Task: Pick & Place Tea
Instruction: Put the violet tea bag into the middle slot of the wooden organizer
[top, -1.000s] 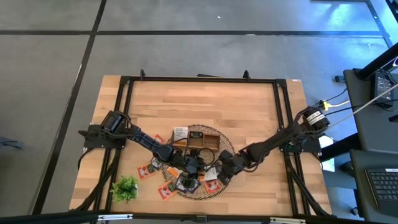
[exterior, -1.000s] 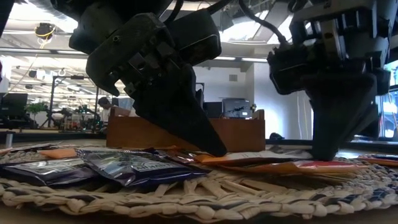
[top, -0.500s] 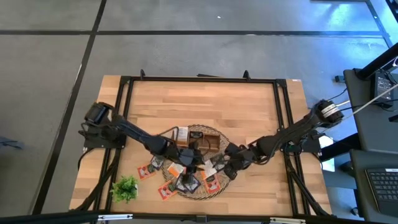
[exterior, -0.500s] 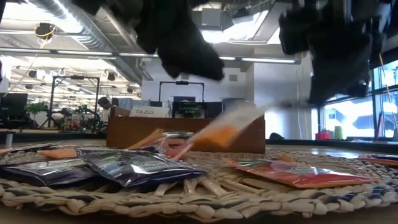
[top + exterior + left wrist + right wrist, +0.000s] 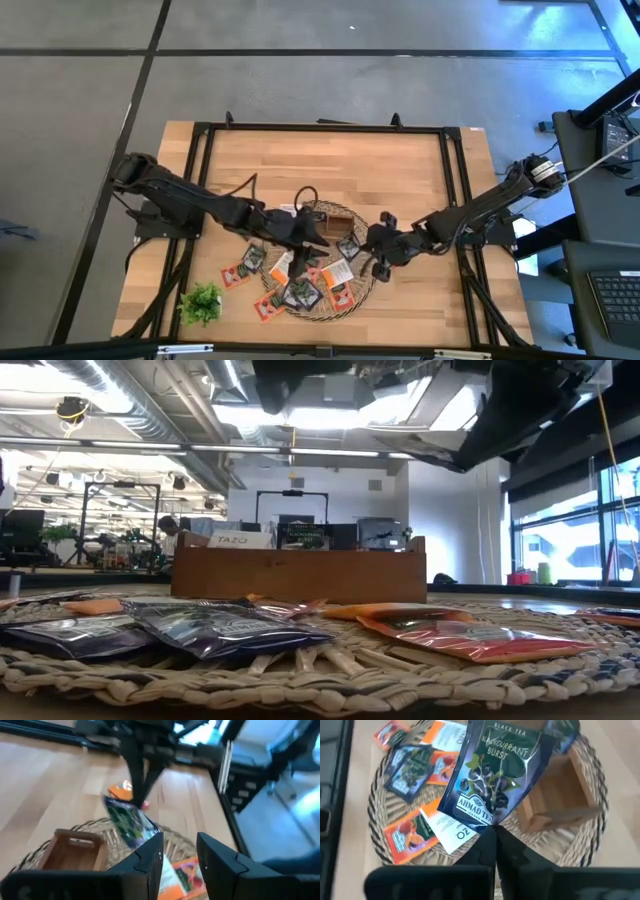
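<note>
My right gripper is going to hand the dark blue sachet over to my left gripper, which should take it to the brown wooden tray (image 5: 318,218) (image 5: 561,739). The sachet now dangles above the wicker mat.
A round wicker mat (image 5: 312,314) carries several tea sachets, orange and dark, lying flat (image 5: 220,628). On its far part stands a brown wooden tray (image 5: 335,222). My right gripper (image 5: 492,834) is shut on a dark blue tea sachet (image 5: 495,775) and hangs above the mat's right part (image 5: 372,250). My left gripper (image 5: 180,847) is open with nothing between its fingers, raised above the mat's middle (image 5: 305,240). In the left wrist view the held sachet (image 5: 131,822) dangles under the right arm. My right gripper pinches one corner of the dark blue sachet (image 5: 490,820) between its two fingertips. The fingers slant down from above. The sachet hangs tilted below them (image 5: 131,822), lifted clear of the mat and the tray.
A green plant sprig (image 5: 202,302) lies near the table's front left. A few sachets (image 5: 240,272) lie on the bare wood left of the mat. Black frame rails (image 5: 320,128) run along the table's edges. The far half of the table is bare wood (image 5: 320,170).
Both grippers have risen from the mat. The right one has rolled and drawn toward the table's right, carrying the dark blue sachet up clear. An orange sachet was tipped up on edge midway and now lies flat on the mat.
</note>
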Action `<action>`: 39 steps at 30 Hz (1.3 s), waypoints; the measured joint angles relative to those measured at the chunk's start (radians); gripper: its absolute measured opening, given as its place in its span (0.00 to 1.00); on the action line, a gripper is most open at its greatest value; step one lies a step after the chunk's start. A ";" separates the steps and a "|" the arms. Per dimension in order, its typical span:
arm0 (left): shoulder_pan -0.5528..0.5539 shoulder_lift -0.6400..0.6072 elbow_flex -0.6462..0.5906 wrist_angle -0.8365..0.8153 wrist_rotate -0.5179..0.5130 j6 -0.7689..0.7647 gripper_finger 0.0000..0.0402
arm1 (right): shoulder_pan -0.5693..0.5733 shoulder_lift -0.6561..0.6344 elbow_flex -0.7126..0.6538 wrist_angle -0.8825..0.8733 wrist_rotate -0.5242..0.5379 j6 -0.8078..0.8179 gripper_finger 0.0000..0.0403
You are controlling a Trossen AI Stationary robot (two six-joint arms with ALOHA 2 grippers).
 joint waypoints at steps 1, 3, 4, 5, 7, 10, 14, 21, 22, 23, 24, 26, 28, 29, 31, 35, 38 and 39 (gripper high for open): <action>0.005 -0.007 0.000 -0.001 -0.013 -0.035 0.28 | 0.000 0.000 0.000 0.005 0.000 -0.040 0.02; 0.022 -0.017 0.000 -0.012 -0.029 -0.133 0.28 | 0.000 0.001 0.006 0.010 0.000 -0.111 0.02; 0.035 -0.019 0.000 -0.013 -0.027 -0.190 0.28 | 0.000 0.001 0.015 0.010 0.001 -0.143 0.02; 0.051 -0.019 0.000 -0.016 -0.015 -0.244 0.28 | 0.000 0.001 0.026 0.013 0.002 -0.174 0.02; 0.080 -0.019 0.000 -0.034 0.051 -0.334 0.28 | -0.005 0.000 0.047 0.020 0.004 -0.235 0.02; 0.127 -0.005 0.001 -0.041 0.175 -0.408 0.28 | -0.019 0.001 0.074 0.017 0.003 -0.323 0.02; 0.161 -0.005 0.000 -0.039 0.233 -0.487 0.28 | -0.040 0.000 0.090 0.017 -0.001 -0.389 0.02; 0.173 -0.005 0.000 -0.033 0.264 -0.499 0.28 | -0.072 0.001 0.090 0.017 -0.060 -0.407 0.02; 0.172 -0.005 0.000 -0.033 0.265 -0.498 0.28 | -0.076 0.001 0.090 0.019 -0.060 -0.407 0.02; 0.172 -0.005 0.000 -0.032 0.265 -0.498 0.28 | -0.081 0.001 0.090 0.024 -0.060 -0.407 0.02; 0.172 -0.005 0.000 -0.032 0.265 -0.495 0.28 | -0.086 0.001 0.090 0.030 -0.061 -0.407 0.02; 0.173 -0.005 0.000 -0.032 0.268 -0.492 0.28 | -0.096 0.001 0.090 0.037 -0.061 -0.408 0.02; 0.172 -0.005 0.000 -0.032 0.282 -0.489 0.28 | -0.105 0.001 0.090 0.044 -0.061 -0.409 0.02; 0.172 -0.005 0.000 -0.035 0.288 -0.485 0.28 | -0.109 0.001 0.090 0.050 -0.061 -0.410 0.02; 0.172 -0.005 0.000 -0.038 0.289 -0.474 0.28 | -0.113 0.001 0.090 0.054 -0.061 -0.411 0.02; 0.172 -0.005 0.000 -0.039 0.290 -0.471 0.28 | -0.114 0.001 0.090 0.062 -0.063 -0.428 0.02; 0.172 -0.005 0.000 -0.039 0.286 -0.468 0.27 | -0.114 0.001 0.090 0.079 -0.063 -0.437 0.02; 0.172 -0.005 0.000 -0.039 0.285 -0.459 0.26 | -0.114 0.001 0.090 0.080 -0.063 -0.437 0.02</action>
